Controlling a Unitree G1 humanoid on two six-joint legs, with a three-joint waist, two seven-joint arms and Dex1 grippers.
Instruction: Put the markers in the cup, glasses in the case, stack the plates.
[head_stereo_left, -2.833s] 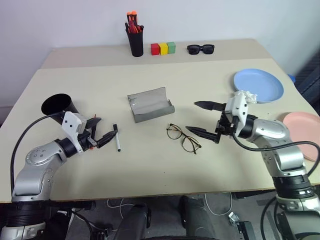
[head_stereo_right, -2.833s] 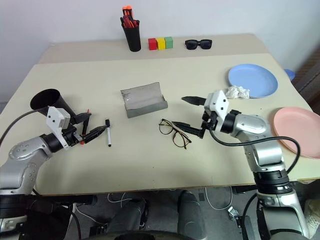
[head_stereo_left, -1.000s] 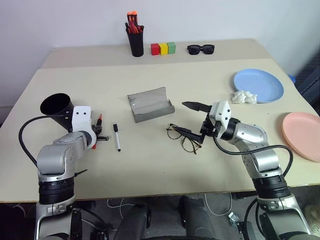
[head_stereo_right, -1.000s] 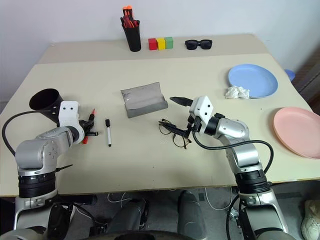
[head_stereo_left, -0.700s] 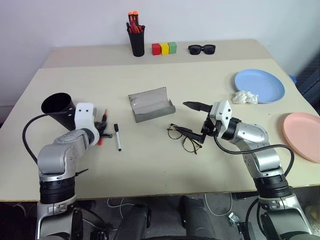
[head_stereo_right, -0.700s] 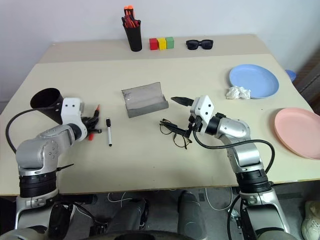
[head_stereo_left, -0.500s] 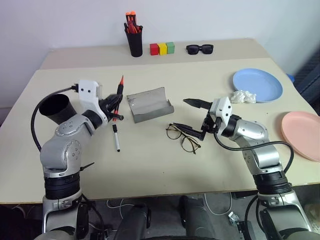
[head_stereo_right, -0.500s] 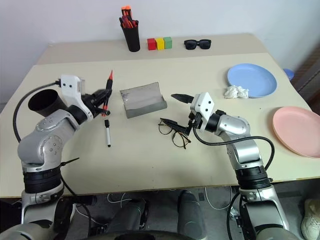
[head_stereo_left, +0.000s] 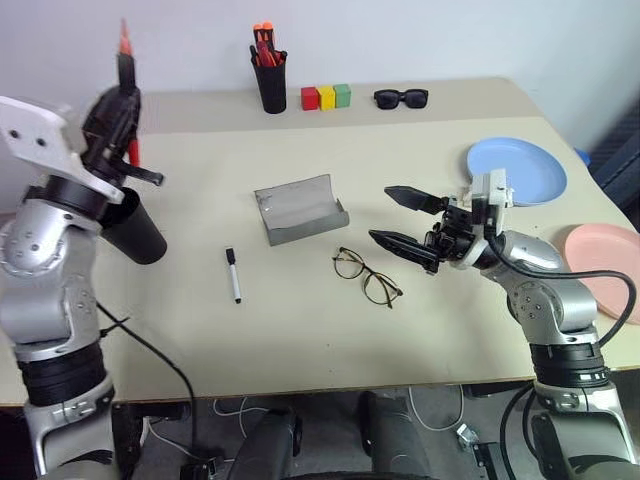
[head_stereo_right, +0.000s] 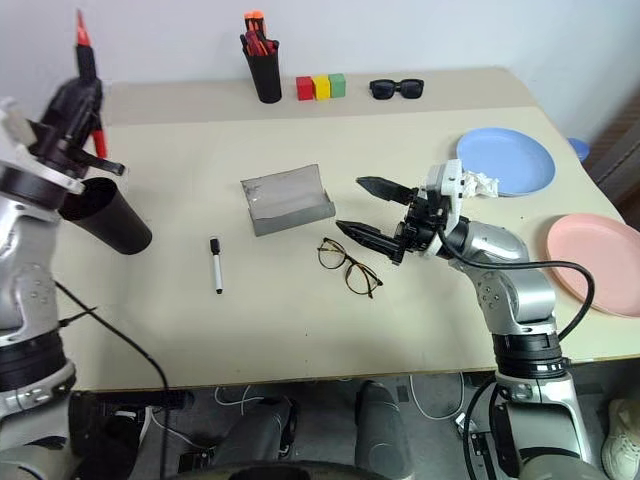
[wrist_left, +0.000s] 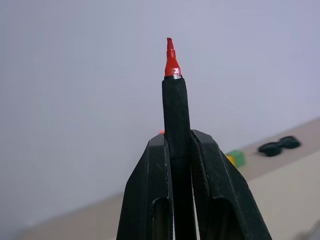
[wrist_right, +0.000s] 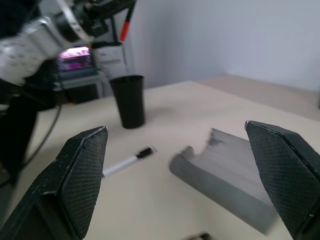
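The red-tipped marker will go inside the black cup (head_stereo_left: 114, 209) beside the white marker, and my left gripper will let go of it there. The red-tipped marker is now high above the cup.
My left gripper (head_stereo_left: 116, 108) is raised high at the table's left, shut on the red-tipped marker (wrist_left: 172, 75), which points up. The black cup (head_stereo_left: 138, 234) stands below it, partly hidden by my left arm. The white marker with a black cap (head_stereo_left: 233, 275) lies on the table beside the cup. The grey case (head_stereo_left: 300, 208) lies open mid-table. The wire-rimmed glasses (head_stereo_left: 367, 277) lie just in front of it. My right gripper (head_stereo_left: 382, 213) hovers open just right of the glasses, holding nothing. The blue plate (head_stereo_left: 517, 170) and the pink plate (head_stereo_left: 605, 255) lie apart at the right.
A tall black pen holder (head_stereo_left: 270, 80) with orange-red pens, three coloured blocks (head_stereo_left: 326, 96) and black sunglasses (head_stereo_left: 401, 97) stand along the back. A crumpled white tissue (head_stereo_right: 474, 183) lies next to the blue plate.
My left gripper has lifted the red-tipped marker off the table, risen well above the cup and turned it tip up. My right gripper has risen slightly off the glasses, still open.
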